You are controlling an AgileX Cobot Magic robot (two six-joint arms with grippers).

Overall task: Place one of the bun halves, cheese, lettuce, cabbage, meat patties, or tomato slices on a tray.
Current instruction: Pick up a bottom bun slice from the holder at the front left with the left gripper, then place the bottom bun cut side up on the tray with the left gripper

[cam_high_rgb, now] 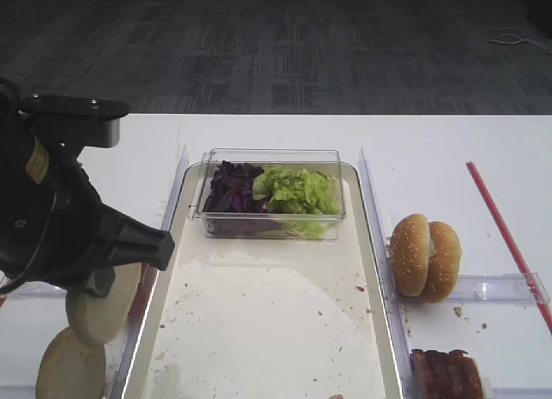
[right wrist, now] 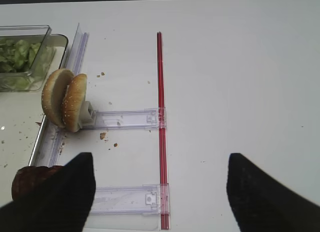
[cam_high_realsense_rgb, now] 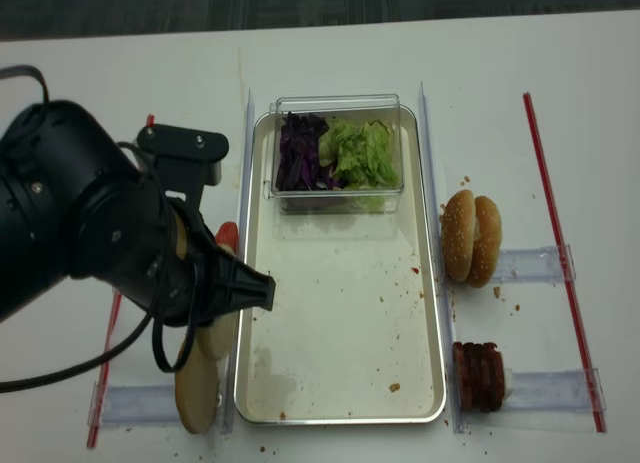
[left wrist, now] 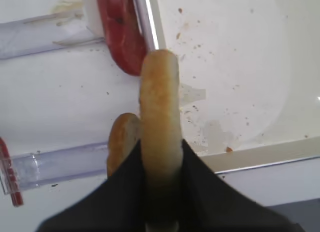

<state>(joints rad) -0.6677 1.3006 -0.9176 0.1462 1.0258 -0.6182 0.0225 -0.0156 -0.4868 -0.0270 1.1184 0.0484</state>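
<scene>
Next, I set the pale bun half down with my left gripper on the bare middle of the tray point(cam_high_realsense_rgb: 347, 318) point(left wrist: 272, 56) below the clear box.
My left gripper point(left wrist: 161, 157) is shut on a pale bun half point(left wrist: 160, 106), held edge-on just left of the tray's point(cam_high_rgb: 259, 330) left rim. A second bun half point(cam_high_rgb: 69, 364) stands below it in the rack. A red tomato slice point(left wrist: 120, 36) sits beside the rim. Purple cabbage point(cam_high_rgb: 231, 188) and green lettuce point(cam_high_rgb: 297, 190) fill a clear box at the tray's far end. Meat patties point(cam_high_rgb: 447, 375) stand right of the tray. No cheese is in view. In the right wrist view my right gripper point(right wrist: 160, 192) hangs open over bare table, holding nothing.
Two sesame buns point(cam_high_rgb: 424, 257) stand on edge in a clear holder right of the tray. A red strip point(right wrist: 160, 117) runs along the table further right, crossed by clear plastic holders point(right wrist: 125, 199). Crumbs speckle the tray floor point(cam_high_realsense_rgb: 340, 323).
</scene>
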